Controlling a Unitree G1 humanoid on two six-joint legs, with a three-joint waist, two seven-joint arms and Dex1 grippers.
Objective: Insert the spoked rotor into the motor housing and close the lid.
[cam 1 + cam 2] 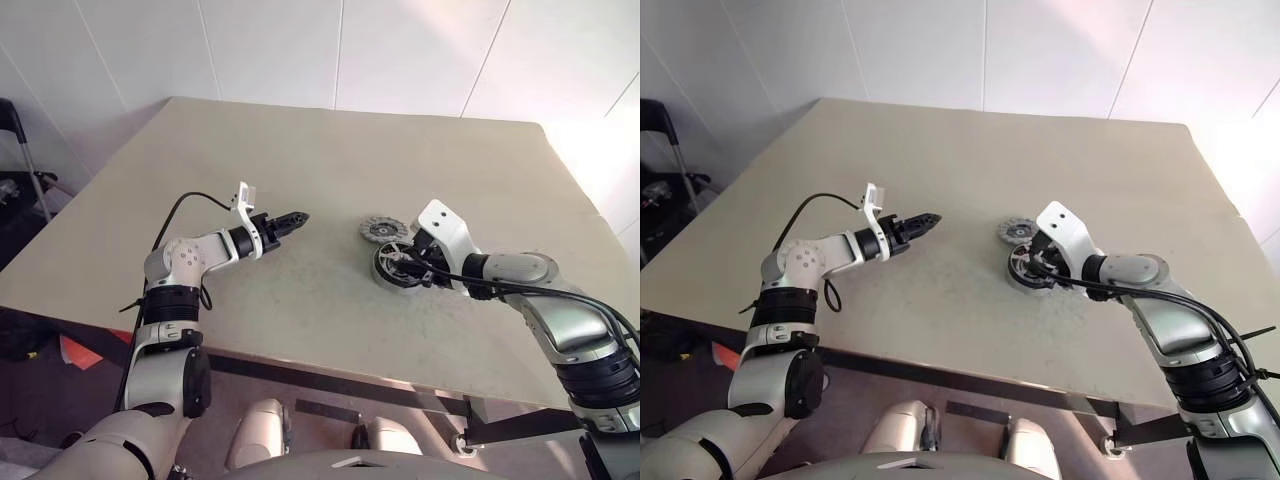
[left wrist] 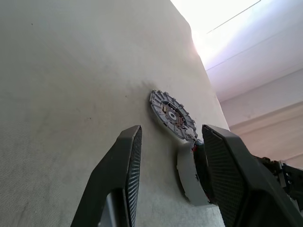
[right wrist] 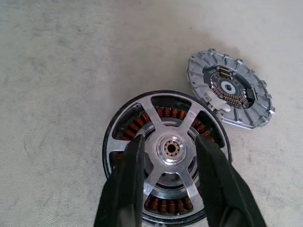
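Observation:
The rim of the spoked rotor sits high over the motor housing's edge, so I will grip the rotor's hub (image 3: 171,148) with my right gripper, then lift and center the rotor before lowering it.
The spoked rotor (image 3: 158,106) lies flat inside the motor housing (image 3: 110,142), with reddish coils showing between its silver spokes. My right gripper (image 3: 170,142) hovers just over the rotor's hub. It is open, with a finger on each side of the hub and nothing gripped. The lid (image 3: 230,92), a grey ribbed disc, lies on the table right beside the housing, on its far side. My left gripper (image 1: 297,217) hangs above the table to the left of the parts. It points toward them and is open and empty.
The parts rest near the middle of a beige table (image 1: 300,160), and its front edge (image 1: 300,360) runs close below both arms. White walls stand behind the table. A dark chair frame (image 1: 20,150) stands off the table's left side.

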